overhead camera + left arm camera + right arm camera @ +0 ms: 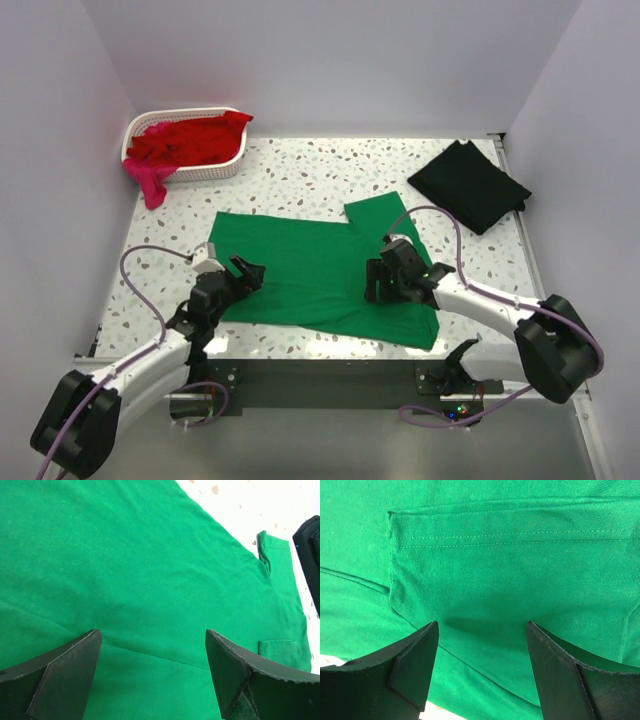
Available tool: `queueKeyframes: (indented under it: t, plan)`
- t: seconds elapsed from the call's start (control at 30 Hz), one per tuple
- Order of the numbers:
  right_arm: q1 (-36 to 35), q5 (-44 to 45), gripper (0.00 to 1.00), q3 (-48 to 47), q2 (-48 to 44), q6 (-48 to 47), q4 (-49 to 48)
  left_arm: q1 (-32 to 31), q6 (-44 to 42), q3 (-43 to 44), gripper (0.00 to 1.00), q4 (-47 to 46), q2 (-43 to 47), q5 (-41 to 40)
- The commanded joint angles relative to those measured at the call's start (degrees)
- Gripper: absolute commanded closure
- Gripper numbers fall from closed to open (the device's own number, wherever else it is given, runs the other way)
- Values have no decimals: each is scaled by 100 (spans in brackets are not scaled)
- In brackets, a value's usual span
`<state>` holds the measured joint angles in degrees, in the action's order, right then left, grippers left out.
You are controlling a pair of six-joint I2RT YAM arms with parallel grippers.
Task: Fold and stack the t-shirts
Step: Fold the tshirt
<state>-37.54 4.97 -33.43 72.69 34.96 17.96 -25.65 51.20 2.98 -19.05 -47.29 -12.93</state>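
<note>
The green t-shirt's back corner (219, 215), the one closest to the white basket, should be gripped by my left gripper once it gets there.
A bright green t-shirt (320, 275) lies spread flat at the near middle of the table, one sleeve (380, 215) sticking out toward the back. My left gripper (245, 272) hovers open over its left part, with only green cloth (150, 570) between the fingers (152, 632). My right gripper (378, 283) stands open low over the shirt's right part; a stitched hem (510, 532) lies just ahead of its fingers (482, 624). A black t-shirt (468, 185) lies folded at the back right. A red t-shirt (190, 140) and a pink one (152, 182) sit in the basket.
The white lattice basket (215, 172) stands at the back left, with pink cloth hanging over its near rim. White walls close in the speckled table (310, 175) on three sides. The black shirt's edge (310, 545) shows at the right of the left wrist view.
</note>
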Motion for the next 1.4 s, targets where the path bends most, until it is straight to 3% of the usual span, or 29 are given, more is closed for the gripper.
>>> queueKeyframes:
  t: [0.0,0.17,0.3,0.43,0.53,0.63,0.73,0.9,1.07,1.37]
  plan:
    - [-61,-5,26,100,-255,195,331,-63,145,-193,11,454,350,-105]
    - [-69,275,25,-312,-343,73,542,-81,-48,53,11,551,563,-157]
    - [-69,1055,21,-1111,-106,-138,875,-63,-583,745,9,455,160,-499]
    - [71,1602,15,-2350,761,-560,885,-54,-936,1388,8,210,-429,-982]
    - [562,1246,15,-3279,1387,-903,841,-2,-1226,1696,8,-98,-869,-1080]
    - [1090,822,18,-4028,2082,-1087,588,244,-1516,2144,8,-389,-1431,-967]
    - [1433,742,21,-4907,2837,-1298,603,692,-1780,2706,8,-459,-2055,-275]
    - [1960,646,35,-6366,4189,-1483,894,1290,-2262,3715,8,-249,-3222,238]
    - [2399,452,38,-6922,4947,-1554,1122,1440,-2554,4499,8,129,-4024,369]
    - [2611,188,40,-6887,5352,-1633,1035,1598,-2597,4633,7,164,-4421,546]
